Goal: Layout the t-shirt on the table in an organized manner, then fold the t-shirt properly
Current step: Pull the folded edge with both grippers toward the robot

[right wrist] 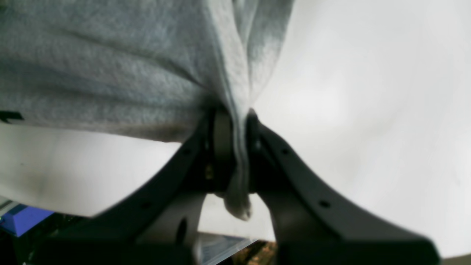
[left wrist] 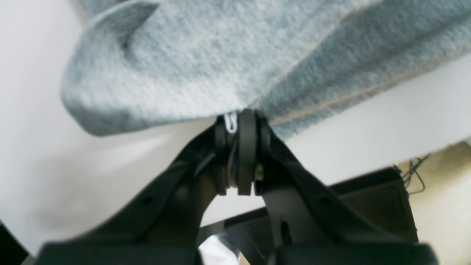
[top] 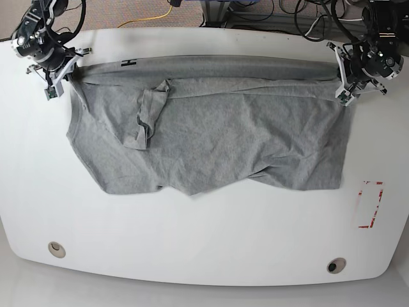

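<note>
The robot's right gripper should release the t-shirt's bunched fold on the bare part (top: 83, 43) (right wrist: 215, 204) along the white table's edge closest to the robot.
The heather-grey t-shirt (top: 211, 134) lies spread across the white table (top: 204, 224), its far edge pulled into a taut band between both grippers. A sleeve (top: 148, 115) is folded over onto the body at left, and dark lettering (top: 129, 62) peeks out at the far edge. My left gripper (top: 340, 80) at the far right is shut on the shirt's corner (left wrist: 235, 110). My right gripper (top: 64, 71) at the far left is shut on a bunched fold (right wrist: 239, 154) of fabric hanging through its fingers.
A red tape rectangle (top: 369, 204) marks the table near the right edge. Two round grommet holes (top: 56, 249) (top: 335, 265) sit near the front edge. Cables and a yellow cord (top: 153, 19) lie on the floor behind the table.
</note>
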### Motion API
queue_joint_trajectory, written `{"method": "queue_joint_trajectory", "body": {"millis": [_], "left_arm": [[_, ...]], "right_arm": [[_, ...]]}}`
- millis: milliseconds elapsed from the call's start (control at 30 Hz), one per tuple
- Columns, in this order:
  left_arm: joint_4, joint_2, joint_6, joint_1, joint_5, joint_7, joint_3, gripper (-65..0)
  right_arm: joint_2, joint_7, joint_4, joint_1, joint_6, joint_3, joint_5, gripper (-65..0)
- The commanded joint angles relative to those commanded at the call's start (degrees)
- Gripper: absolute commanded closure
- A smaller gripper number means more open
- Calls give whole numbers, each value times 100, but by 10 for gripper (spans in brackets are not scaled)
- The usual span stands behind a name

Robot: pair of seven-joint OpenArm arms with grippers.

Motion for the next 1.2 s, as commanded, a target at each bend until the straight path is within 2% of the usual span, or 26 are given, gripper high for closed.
{"method": "queue_joint_trajectory", "body": {"millis": [667,833,900,933,967,1067,1133,1200], "left_arm": [[-9,-9,0,536,0,0,-167,-13],[-9,-9,0,607,0,0,-193,-156],[-9,-9,0,607,0,0,-193,-231],[-9,-9,0,607,0,0,-202,-271],[-9,-9,0,607,0,0,-229,-297],[-9,-9,0,598,-9,0,-325,-343],[9,-9,0,589,-18,0,-352,-353],[158,-79,0,580,-26,9,-378,-356]], "right_arm": [[-26,9,9,-554,0,97,-9,-11],[-18,9,9,-554,0,88,-9,-22],[-9,9,9,-554,0,88,-9,-86],[-9,9,9,-554,0,88,-9,-151],[0,9,9,-563,0,88,-9,-214],[9,9,9,-563,0,97,-9,-342],[9,9,9,-563,0,97,-9,-377],[18,9,18,-536,0,97,-9,-384]]}}
